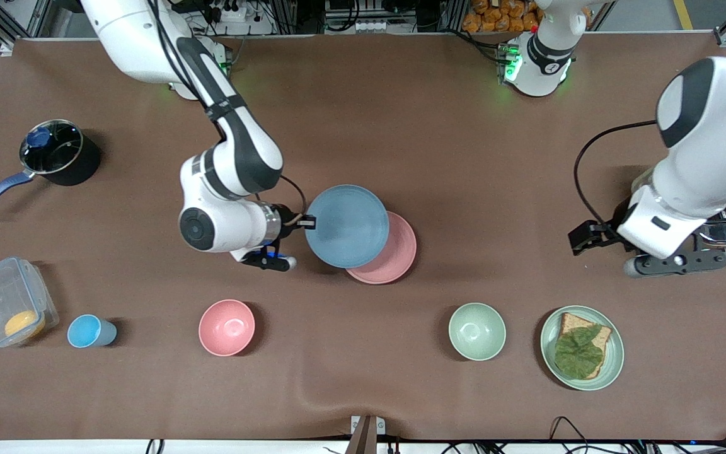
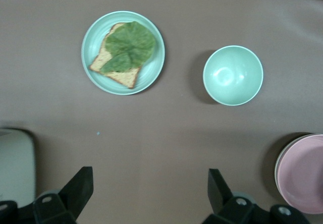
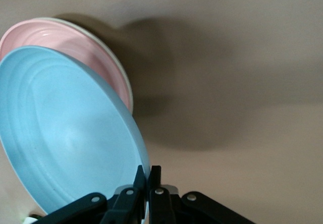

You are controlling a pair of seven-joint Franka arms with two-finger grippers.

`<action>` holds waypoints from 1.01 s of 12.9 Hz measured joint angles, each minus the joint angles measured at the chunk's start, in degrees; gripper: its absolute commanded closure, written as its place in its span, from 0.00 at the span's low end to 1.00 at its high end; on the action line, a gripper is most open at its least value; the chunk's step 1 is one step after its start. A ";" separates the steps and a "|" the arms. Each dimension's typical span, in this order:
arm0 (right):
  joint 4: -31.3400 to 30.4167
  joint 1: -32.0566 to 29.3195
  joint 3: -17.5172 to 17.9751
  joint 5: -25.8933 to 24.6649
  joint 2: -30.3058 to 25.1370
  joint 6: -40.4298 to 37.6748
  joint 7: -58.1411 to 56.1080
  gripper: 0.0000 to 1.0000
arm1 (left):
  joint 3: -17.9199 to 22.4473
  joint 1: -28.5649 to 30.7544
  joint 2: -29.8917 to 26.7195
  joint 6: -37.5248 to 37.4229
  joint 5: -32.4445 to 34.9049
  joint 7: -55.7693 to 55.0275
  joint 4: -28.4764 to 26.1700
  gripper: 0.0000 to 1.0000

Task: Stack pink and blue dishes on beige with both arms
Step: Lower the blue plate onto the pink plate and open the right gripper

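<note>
I should use my right gripper to set the light blue plate down squarely on top of the pale pink plate [image 1: 377, 245] [image 3: 64, 88] and let it go there.
My right gripper [image 1: 307, 221] [image 3: 150, 176] is shut on the rim of the light blue plate [image 1: 347, 226] [image 3: 65, 133]. The plate hangs tilted, partly over the pale pink plate [image 1: 394, 252] [image 3: 75, 45] [image 2: 305, 173] at the table's middle. The pink plate lies on the beige plate, of which only a thin cream rim [image 3: 124, 80] [image 2: 277, 164] shows. My left gripper [image 1: 580, 239] [image 2: 150, 193] is open with nothing between its fingers. It waits above the table at the left arm's end.
Along the edge nearest the front camera stand a clear box [image 1: 7, 302], a blue cup [image 1: 89, 331], a pink bowl [image 1: 227, 326], a green bowl [image 1: 477, 331] [image 2: 233, 75] and a green plate with bread and a leaf [image 1: 582, 347] [image 2: 123, 51]. A lidded pot [image 1: 57, 151] stands at the right arm's end.
</note>
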 measured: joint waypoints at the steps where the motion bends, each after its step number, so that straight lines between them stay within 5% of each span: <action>1: 0.28 0.96 -0.01 0.71 1.22 1.29 0.00 1.00 | -0.07 -0.05 -0.54 -1.49 0.00 0.00 0.54 0.00; 10: 2.40 4.02 -0.16 4.89 6.27 8.16 0.00 1.00 | -0.02 2.29 -8.85 -6.46 -0.23 2.92 0.99 0.00; 13: 2.71 4.06 -0.15 4.92 7.25 9.30 0.00 1.00 | 6.21 -2.02 -10.00 -9.02 -1.38 6.36 0.92 0.00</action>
